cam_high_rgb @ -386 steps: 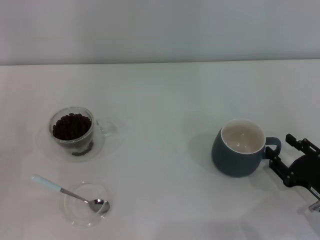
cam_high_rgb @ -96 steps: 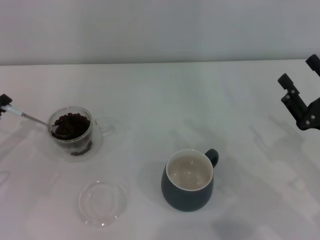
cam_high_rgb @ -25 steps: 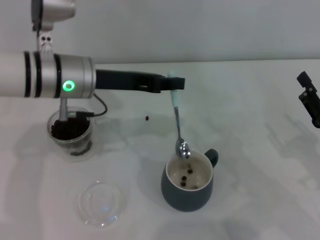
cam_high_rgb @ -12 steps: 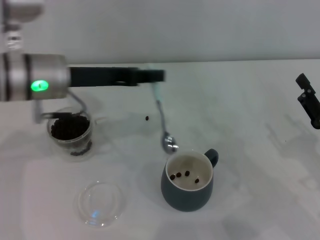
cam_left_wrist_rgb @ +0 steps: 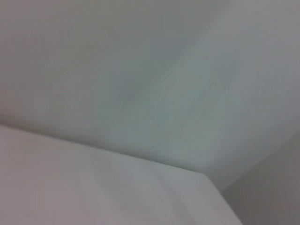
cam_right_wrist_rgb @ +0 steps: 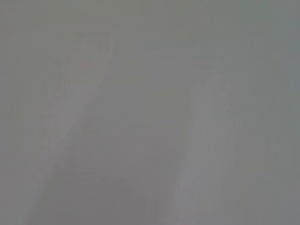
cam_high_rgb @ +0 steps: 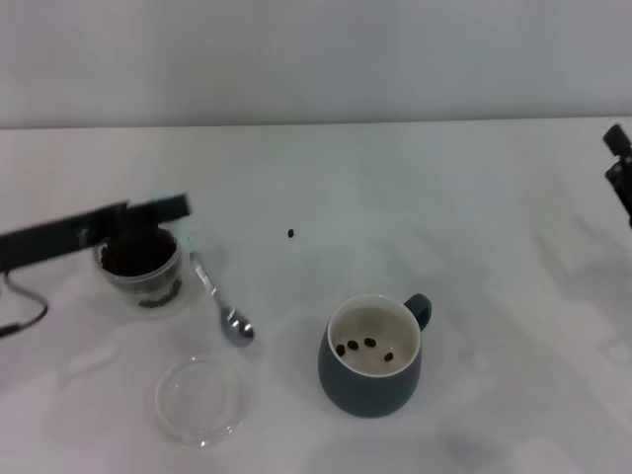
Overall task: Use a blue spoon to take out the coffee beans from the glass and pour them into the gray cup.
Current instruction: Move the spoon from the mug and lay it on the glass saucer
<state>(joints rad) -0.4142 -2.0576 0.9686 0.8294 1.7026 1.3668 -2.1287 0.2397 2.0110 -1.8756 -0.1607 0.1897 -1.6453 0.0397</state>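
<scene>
My left gripper will let go of the blue spoon across the flat glass dish's rim (cam_high_rgb: 180, 367) facing the glass, with the spoon's bowl inside the dish.
In the head view my left gripper (cam_high_rgb: 178, 209) reaches in from the left, over the glass (cam_high_rgb: 139, 263), and is shut on the blue spoon (cam_high_rgb: 215, 296). The spoon hangs down with its silver bowl just above the table, between the glass and a flat glass dish; the bowl looks empty. Coffee beans (cam_high_rgb: 133, 253) fill the glass. The gray cup (cam_high_rgb: 372, 380) stands right of centre with four beans (cam_high_rgb: 366, 347) on its cream floor. Only part of my right gripper (cam_high_rgb: 620, 170) shows, raised at the far right edge. Neither wrist view shows any object.
A flat clear glass dish (cam_high_rgb: 201, 400) lies in front of the glass near the front edge. One stray bean (cam_high_rgb: 291, 233) lies on the white table (cam_high_rgb: 464, 227) behind the cup. The wall rises behind the table's far edge.
My left arm has swung back left from above the gray cup toward the glass, carrying the emptied spoon lower. Four beans now rest in the cup. The right gripper shifted slightly further right.
</scene>
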